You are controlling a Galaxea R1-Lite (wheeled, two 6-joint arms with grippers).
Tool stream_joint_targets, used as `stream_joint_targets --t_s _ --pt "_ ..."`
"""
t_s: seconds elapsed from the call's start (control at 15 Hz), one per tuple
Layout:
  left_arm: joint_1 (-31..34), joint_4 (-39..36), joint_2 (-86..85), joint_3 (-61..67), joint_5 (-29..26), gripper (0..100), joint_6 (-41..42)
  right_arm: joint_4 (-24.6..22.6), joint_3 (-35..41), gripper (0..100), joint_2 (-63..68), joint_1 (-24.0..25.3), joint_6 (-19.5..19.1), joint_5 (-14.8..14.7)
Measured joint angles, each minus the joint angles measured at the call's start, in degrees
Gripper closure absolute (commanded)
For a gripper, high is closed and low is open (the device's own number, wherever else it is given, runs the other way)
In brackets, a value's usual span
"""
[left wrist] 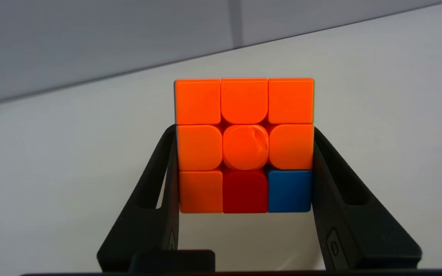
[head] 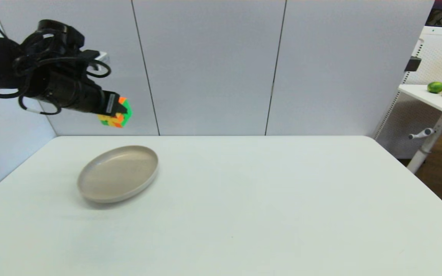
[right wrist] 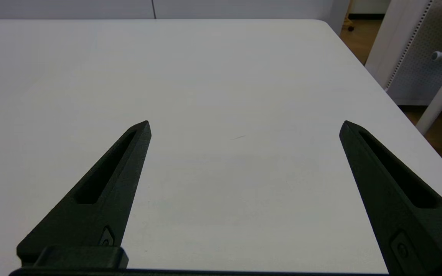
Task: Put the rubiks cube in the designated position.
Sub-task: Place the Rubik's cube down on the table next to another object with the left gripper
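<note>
Next, I release the rubiks cube with my left gripper on the white table [head: 65,171] between the beige plate and the side. The cube now hangs above and behind the plate.
The rubiks cube [head: 118,113] hangs in the air at the upper left, above and behind the beige plate [head: 117,173], with my left gripper [head: 114,111] shut on it. In the left wrist view the cube's [left wrist: 244,145] mostly orange face, with one red and one blue square, sits squeezed between the two black fingers [left wrist: 155,199], my left gripper [left wrist: 244,134] holding it over bare white table. The plate lies empty on the table's left half. My right gripper [right wrist: 244,124] stands open over bare tabletop, holding nothing; it is outside the head view.
The white table [head: 267,214] is backed by grey wall panels. Off its right edge stands a side table [head: 437,100] with a lime [head: 435,87] and other produce, plus a white stand leg [right wrist: 441,97].
</note>
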Motion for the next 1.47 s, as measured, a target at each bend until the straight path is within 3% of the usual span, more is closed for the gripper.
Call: stream_joint_targets --t_s 0.4,0.67,1.4,1.47 --pt "15.3 -10.8 -3.5 17.5 -0.3 100 0.0 0.0 0.0 0 0.0 0.0 0.0 0.0" --pt "22.3 -12.4 -3.0 22.3 -4.1 100 0.2 0.0 0.0 0 0.0 0.0 0.0 0.0" --pt "24.9 -14.6 5.9 23.1 -12.6 100 0.8 0.0 0.0 0 0.0 0.0 0.0 0.0" --pt "24.9 -14.6 6.2 23.1 -12.6 0 0.9 0.0 0.0 0 0.0 0.0 0.0 0.0"
